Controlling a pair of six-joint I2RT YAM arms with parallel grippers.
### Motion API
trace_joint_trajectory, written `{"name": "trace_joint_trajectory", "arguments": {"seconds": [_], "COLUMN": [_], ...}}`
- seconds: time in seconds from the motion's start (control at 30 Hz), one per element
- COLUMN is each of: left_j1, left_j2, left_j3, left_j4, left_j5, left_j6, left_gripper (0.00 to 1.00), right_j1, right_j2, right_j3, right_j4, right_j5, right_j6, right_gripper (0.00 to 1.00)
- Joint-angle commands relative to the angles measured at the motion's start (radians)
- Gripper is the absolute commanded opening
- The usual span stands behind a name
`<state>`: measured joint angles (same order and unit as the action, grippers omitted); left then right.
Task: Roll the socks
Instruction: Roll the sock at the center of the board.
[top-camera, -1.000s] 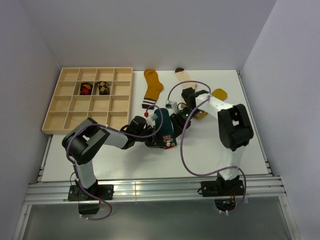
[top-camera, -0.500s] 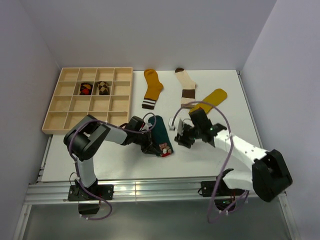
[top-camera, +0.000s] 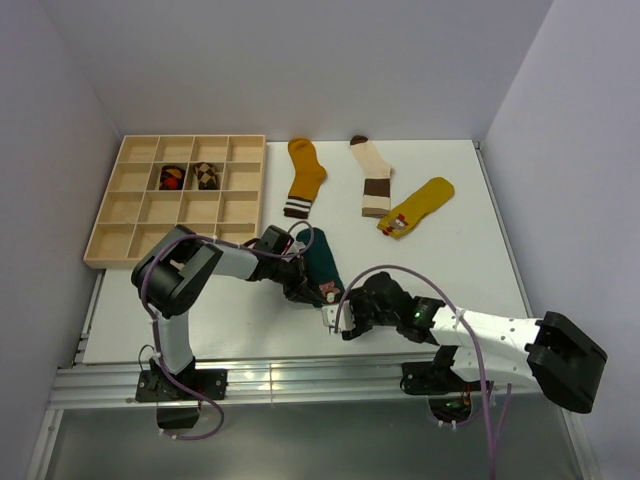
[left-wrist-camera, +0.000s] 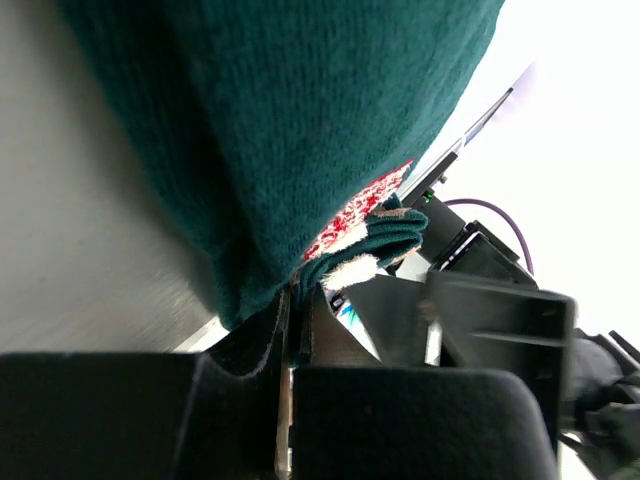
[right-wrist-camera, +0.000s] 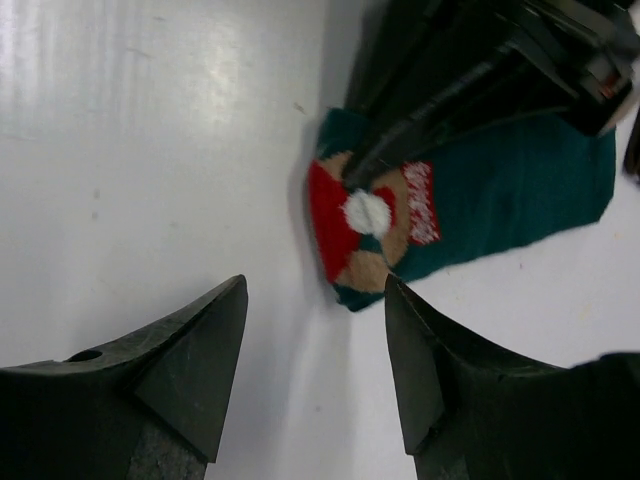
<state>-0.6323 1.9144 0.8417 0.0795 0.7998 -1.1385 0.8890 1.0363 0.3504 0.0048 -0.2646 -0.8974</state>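
Note:
The teal sock lies at a slant with my left gripper on one edge, so next my right gripper pinches the patterned end (top-camera: 330, 290) and swings the sock straight before rolling it.
A teal sock (top-camera: 320, 258) lies flat at the table's middle, its near end patterned red, tan and white (right-wrist-camera: 365, 215). My left gripper (top-camera: 303, 285) is shut on the sock's edge near that end; in the left wrist view the teal fabric (left-wrist-camera: 300, 130) is pinched between the closed jaws. My right gripper (top-camera: 335, 318) stands open just in front of the patterned end, fingers (right-wrist-camera: 190, 350) apart with bare table between them, touching nothing. A mustard sock (top-camera: 303, 178), a cream sock with brown bands (top-camera: 372, 180) and a yellow sock with a red mark (top-camera: 420, 205) lie flat farther back.
A wooden compartment tray (top-camera: 190, 138) sits at the back left with two rolled argyle socks (top-camera: 172, 177) (top-camera: 206, 175) in its second row. Purple cables loop over both arms. The table's near edge runs along a metal rail (top-camera: 300, 380).
My right arm has swung from over the far socks down to the table's front, and its jaws have widened. The left gripper has kept hold of the teal sock.

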Motion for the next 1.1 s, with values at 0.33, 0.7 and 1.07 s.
{"name": "trace_joint_trajectory", "arguments": {"seconds": [0.33, 0.7, 1.07], "left_j1": [0.002, -0.012, -0.014], "left_j2": [0.077, 0.104, 0.049], "left_j3": [0.011, 0.059, 0.158], "left_j4": [-0.164, -0.227, -0.326], "left_j5": [-0.002, 0.025, -0.053], "left_j6": [0.049, 0.129, 0.261], "left_gripper": [0.00, 0.00, 0.30], "right_j1": [0.143, 0.160, 0.156], "right_j2": [0.162, 0.324, 0.234], "right_j3": [-0.105, -0.102, -0.011], "right_j4": [0.447, 0.546, 0.152], "right_j5": [0.252, 0.300, 0.213], "right_j6": [-0.168, -0.244, -0.158], "right_gripper": [0.59, 0.49, 0.15]}}
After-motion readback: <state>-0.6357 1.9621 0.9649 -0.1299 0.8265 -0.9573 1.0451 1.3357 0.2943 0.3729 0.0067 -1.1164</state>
